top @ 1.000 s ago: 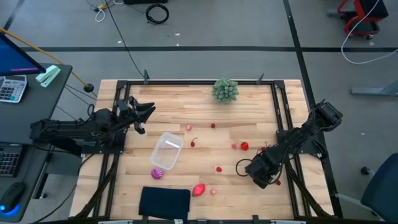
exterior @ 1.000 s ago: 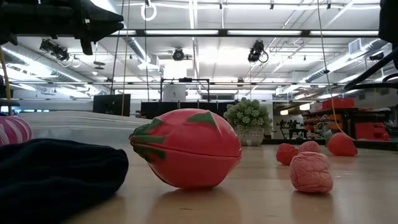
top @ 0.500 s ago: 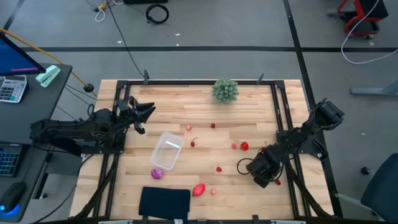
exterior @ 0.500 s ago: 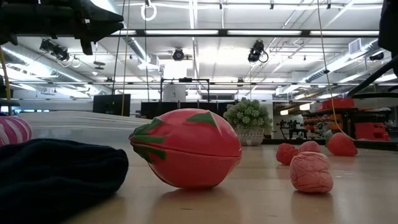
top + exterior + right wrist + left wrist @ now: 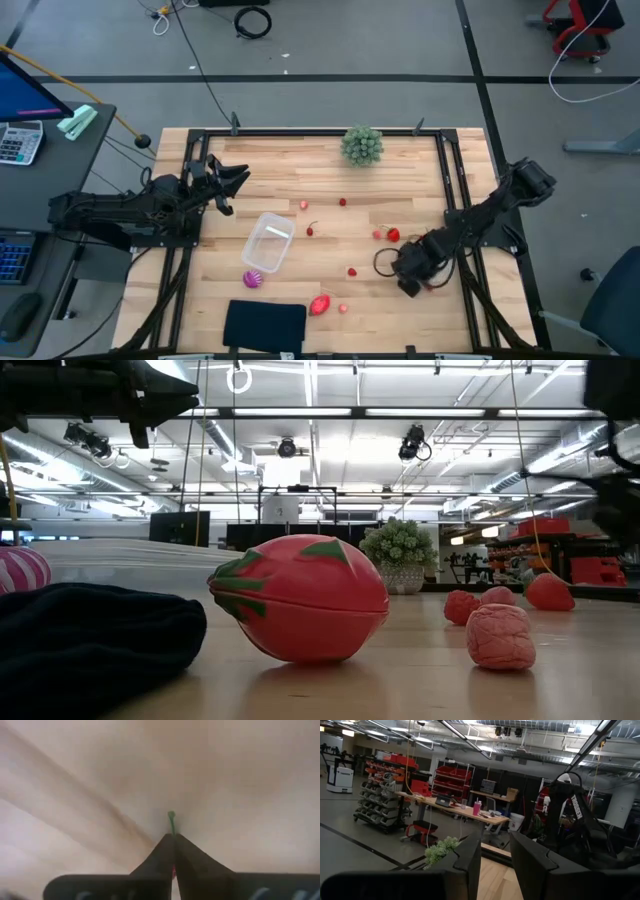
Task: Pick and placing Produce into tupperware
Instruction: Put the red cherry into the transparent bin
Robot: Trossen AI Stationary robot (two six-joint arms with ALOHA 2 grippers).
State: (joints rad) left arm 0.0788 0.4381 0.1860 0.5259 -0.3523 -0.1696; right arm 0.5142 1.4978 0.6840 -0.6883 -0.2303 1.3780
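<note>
The red cherry will come out of my right gripper's hold inside the clear tupperware (image 5: 272, 242), close to the purple-white ball, as I let it go there.
The clear tupperware (image 5: 268, 243) sits left of the table's middle, with a purple-white ball (image 5: 253, 279) near it. A bigger pink-red piece (image 5: 320, 304) (image 5: 300, 598) lies near the front. Small red berries (image 5: 392, 235) (image 5: 352, 271) (image 5: 342, 202) are scattered over the wood. My right gripper (image 5: 405, 283) (image 5: 173, 836) hangs low at the right, shut on a tiny red berry with a green stem. My left gripper (image 5: 235, 180) (image 5: 495, 865) waits at the left edge, fingers a little apart with nothing between them. My right gripper pinches the berry between its two fingers. The green stem (image 5: 171, 820) sticks out past the fingertips, and a sliver of red (image 5: 173, 870) shows farther back in the slit. The fingers point down at the wood. In the high view the gripper hides the berry.
A green bushy plant (image 5: 362, 146) stands at the far edge. A black pad (image 5: 264, 325) lies at the near edge, left of the pink-red piece. Black frame rails (image 5: 455, 200) run along the table's sides. Small red berries lie on the wood between the tupperware and the right gripper.
My right gripper has swung toward the table's left edge and a little toward the far edge, staying low over the wood. The produce lying on the table and the tupperware have kept their places.
</note>
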